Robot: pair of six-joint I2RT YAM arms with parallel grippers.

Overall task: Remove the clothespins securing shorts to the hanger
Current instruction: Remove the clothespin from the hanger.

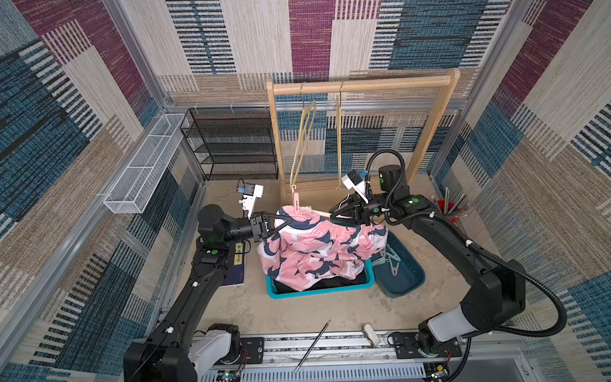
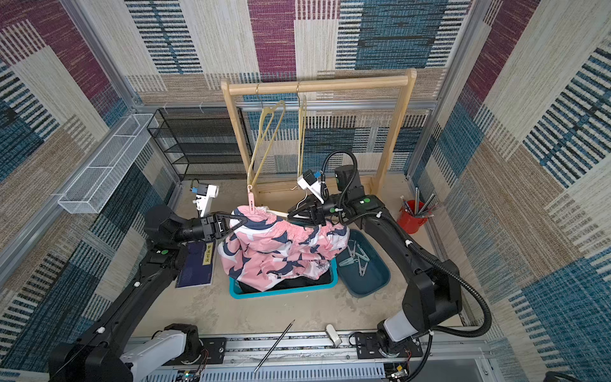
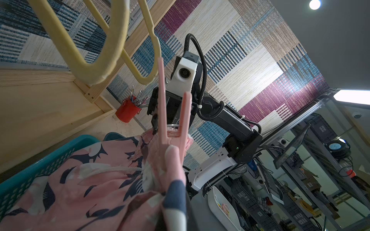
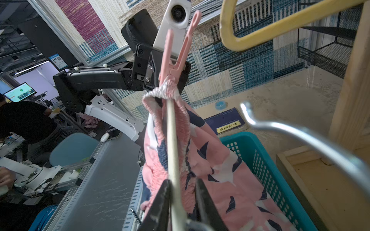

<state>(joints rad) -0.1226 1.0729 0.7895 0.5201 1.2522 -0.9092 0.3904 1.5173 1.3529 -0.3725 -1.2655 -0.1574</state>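
The shorts are in my left gripper beside the pink clothespin, so it should open and close on the clothespin's upright arms (image 1: 296, 201) before pulling it off the hanger.
The pink shorts (image 1: 314, 251) with a navy and white print hang over the teal basket (image 1: 317, 292), stretched between my two grippers. A pink clothespin (image 1: 296, 202) stands upright on the waistband, near the left end of the pale hanger (image 1: 319, 213). In the right wrist view the clothespin (image 4: 176, 50) pinches the gathered waistband onto the hanger (image 4: 172, 130). My left gripper (image 1: 287, 221) is shut on the shorts just beside that pin. The fabric hides its fingertips. My right gripper (image 1: 332, 213) grips the hanger near its middle. The hanger's metal hook (image 4: 300, 132) sticks out beside it.
A dark teal tub (image 1: 403, 281) to the right holds several loose clothespins (image 1: 391, 261). The wooden rack (image 1: 360, 84) behind carries two bare yellow hangers (image 1: 302, 145). A red cup of pens (image 1: 446, 211), a notebook (image 1: 236, 268), a black wire shelf (image 1: 231, 142) and a pencil (image 1: 312, 345) lie around.
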